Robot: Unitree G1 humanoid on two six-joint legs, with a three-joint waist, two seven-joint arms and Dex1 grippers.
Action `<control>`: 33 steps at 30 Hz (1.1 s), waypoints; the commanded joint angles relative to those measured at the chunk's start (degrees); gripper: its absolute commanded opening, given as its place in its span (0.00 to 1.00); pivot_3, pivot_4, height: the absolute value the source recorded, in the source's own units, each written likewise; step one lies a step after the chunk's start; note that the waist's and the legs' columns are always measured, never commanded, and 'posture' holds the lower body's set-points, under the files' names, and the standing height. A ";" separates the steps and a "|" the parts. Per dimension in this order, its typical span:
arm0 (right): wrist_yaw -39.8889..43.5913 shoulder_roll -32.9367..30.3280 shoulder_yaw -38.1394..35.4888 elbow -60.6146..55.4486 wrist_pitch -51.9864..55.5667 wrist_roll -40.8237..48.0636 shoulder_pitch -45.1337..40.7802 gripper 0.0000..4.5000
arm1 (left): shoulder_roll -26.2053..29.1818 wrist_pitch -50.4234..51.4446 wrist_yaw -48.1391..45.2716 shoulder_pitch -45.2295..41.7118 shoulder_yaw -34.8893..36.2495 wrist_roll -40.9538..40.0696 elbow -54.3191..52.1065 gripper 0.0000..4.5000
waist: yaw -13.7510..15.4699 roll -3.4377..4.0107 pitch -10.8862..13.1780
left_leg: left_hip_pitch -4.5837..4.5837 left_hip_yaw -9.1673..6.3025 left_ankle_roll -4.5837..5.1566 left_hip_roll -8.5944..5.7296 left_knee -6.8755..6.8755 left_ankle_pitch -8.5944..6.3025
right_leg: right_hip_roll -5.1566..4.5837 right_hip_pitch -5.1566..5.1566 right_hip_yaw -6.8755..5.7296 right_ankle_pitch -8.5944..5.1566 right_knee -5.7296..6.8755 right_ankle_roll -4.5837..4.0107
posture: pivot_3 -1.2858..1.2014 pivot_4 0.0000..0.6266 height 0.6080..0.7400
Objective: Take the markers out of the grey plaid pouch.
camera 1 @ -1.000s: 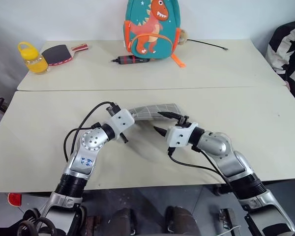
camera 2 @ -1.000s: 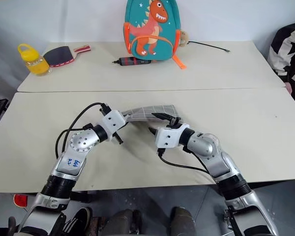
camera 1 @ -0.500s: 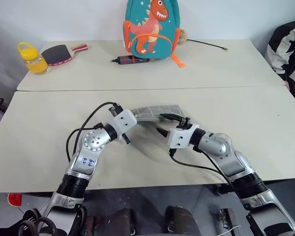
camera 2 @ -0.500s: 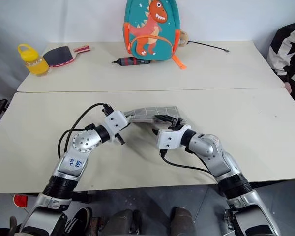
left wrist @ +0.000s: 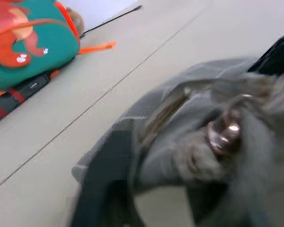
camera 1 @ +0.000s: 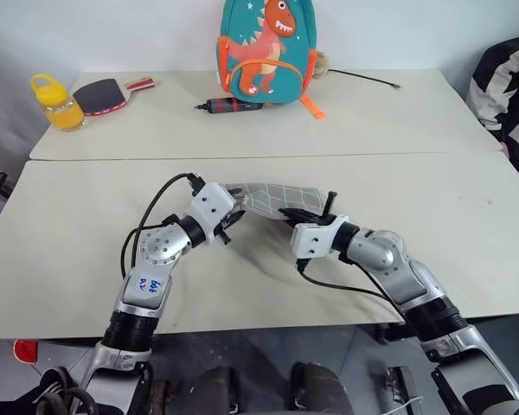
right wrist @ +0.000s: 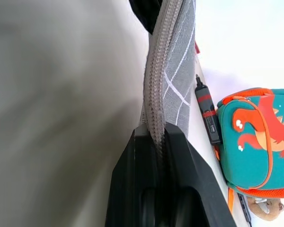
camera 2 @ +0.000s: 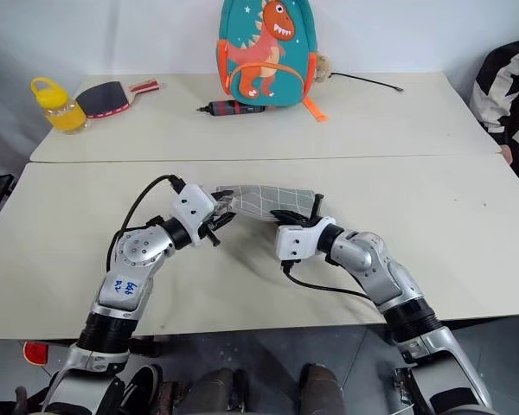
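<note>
My left gripper needs to back off and pinch just the pouch's end edge (camera 1: 241, 191), because the zip's ring pull and bunched fabric sit deep in its open fingers.
The grey plaid pouch (camera 1: 277, 199) hangs roughly level just above the near table, between my two grippers. My right gripper (camera 1: 301, 213) is shut on the pouch's right end, and in the right wrist view its two black fingers (right wrist: 132, 156) clamp the zip edge (right wrist: 157, 94). My left gripper (camera 1: 231, 218) stands open at the pouch's left end. In the left wrist view the zip's ring pull (left wrist: 222, 135) sits close in front of it. I cannot tell whether it touches the fabric. The markers are hidden.
On the far table stand a teal dinosaur backpack (camera 1: 268, 47), a dark red-and-black tool (camera 1: 229, 105), a yellow bottle (camera 1: 59, 101), a table-tennis paddle (camera 1: 104, 92) and a black cable (camera 1: 363, 78). A seam (camera 1: 259, 156) divides the two tables.
My right gripper has shut on the pouch's right end. My left gripper has opened and let go of the left end. The pouch now lies flatter between them.
</note>
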 commanded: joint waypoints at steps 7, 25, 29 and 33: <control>2.06 -3.71 -2.88 3.39 -7.72 7.58 -1.53 0.00 | 7.42 -16.46 -4.06 2.27 1.90 -0.91 0.77 0.45 | -0.05 0.00 0.00 | 0.00 0.00 0.00 0.02 0.00 0.00 | 0.01 0.00 0.01 0.00 -0.03 -0.01 | 0.52 0.24 1.00; 4.67 -4.03 -3.27 3.36 -10.65 9.94 -0.43 0.00 | 7.81 -24.32 -3.69 2.56 -0.84 1.28 6.88 0.45 | -0.07 0.00 0.00 | 0.02 0.03 0.00 0.04 0.00 0.00 | 0.03 0.00 0.01 0.00 0.01 -0.01 | 0.52 0.24 1.00; 4.60 -4.35 -3.40 3.61 -10.99 9.80 -0.39 0.00 | 7.92 -23.94 -4.13 2.81 -0.63 0.64 6.72 0.36 | 0.00 0.00 0.00 | 0.02 0.03 0.00 0.03 0.00 0.00 | 0.03 0.00 0.01 0.00 0.00 -0.01 | 0.52 0.24 1.00; 4.50 -4.34 -3.42 3.58 -10.97 9.74 -0.47 0.00 | 7.81 -23.81 -3.58 2.95 -0.41 1.05 6.94 0.13 | 0.01 0.00 0.00 | 0.02 0.02 0.00 0.03 0.00 0.00 | 0.03 0.00 0.02 0.00 0.00 -0.01 | 0.52 0.24 1.00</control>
